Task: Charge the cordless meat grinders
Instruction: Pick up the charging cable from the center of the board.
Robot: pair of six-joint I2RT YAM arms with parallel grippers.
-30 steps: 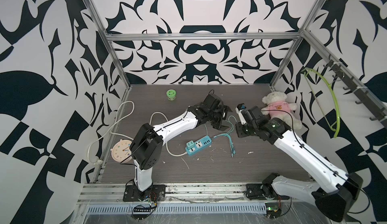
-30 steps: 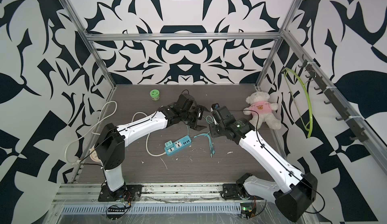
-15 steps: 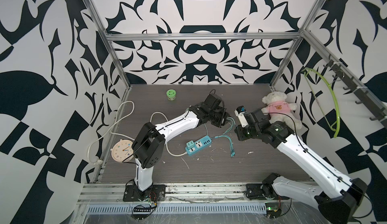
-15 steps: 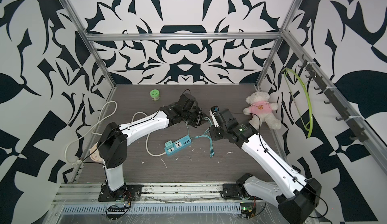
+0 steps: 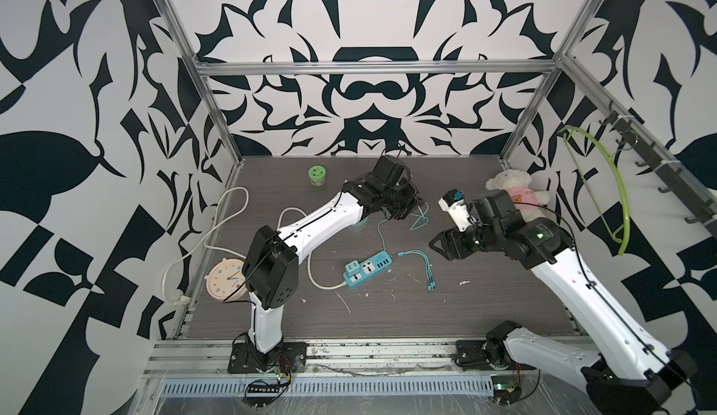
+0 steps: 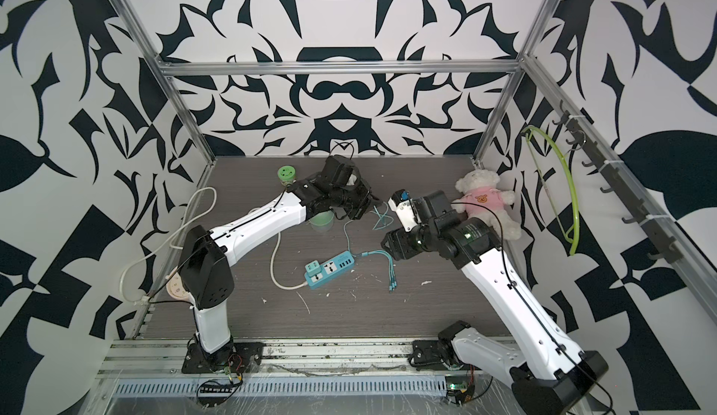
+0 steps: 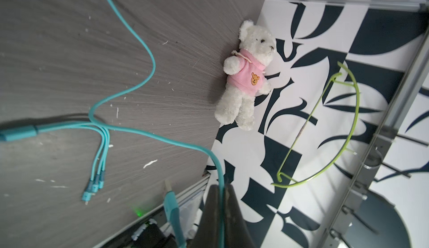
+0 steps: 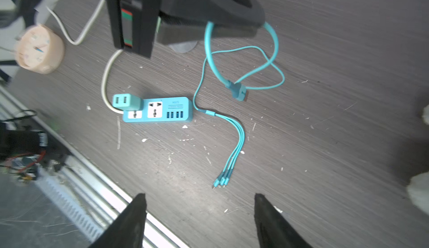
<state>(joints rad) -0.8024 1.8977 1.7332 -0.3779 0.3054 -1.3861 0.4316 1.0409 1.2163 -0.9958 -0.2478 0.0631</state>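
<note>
The teal charging cable's loose USB plug (image 5: 423, 214) (image 8: 238, 91) hangs below my left gripper, and my right gripper needs to go to it next and close there.
A pale mint-green cordless meat grinder (image 6: 322, 221) stands at the back of the table, mostly hidden under my left arm in both top views (image 5: 359, 223). My left gripper (image 7: 221, 186) is shut on a teal charging cable (image 7: 148, 77) just past the grinder (image 5: 417, 201). The cable's USB plug (image 8: 239, 91) hangs loose below the grip. Its three-headed end (image 8: 220, 182) lies on the table by the blue power strip (image 8: 157, 110) (image 5: 366, 269). My right gripper (image 8: 199, 200) is open and holds nothing, hovering right of the cable (image 5: 436, 244).
A small green jar (image 5: 317, 175) stands at the back. A teddy bear in pink (image 5: 512, 192) leans on the right wall, under a green hanger (image 5: 605, 184). A round clock (image 5: 227, 283) and a white cord (image 5: 229, 215) lie at the left edge.
My left gripper has shut on the teal cable. My right gripper has opened, let the cable go and drawn back a little from the left gripper.
</note>
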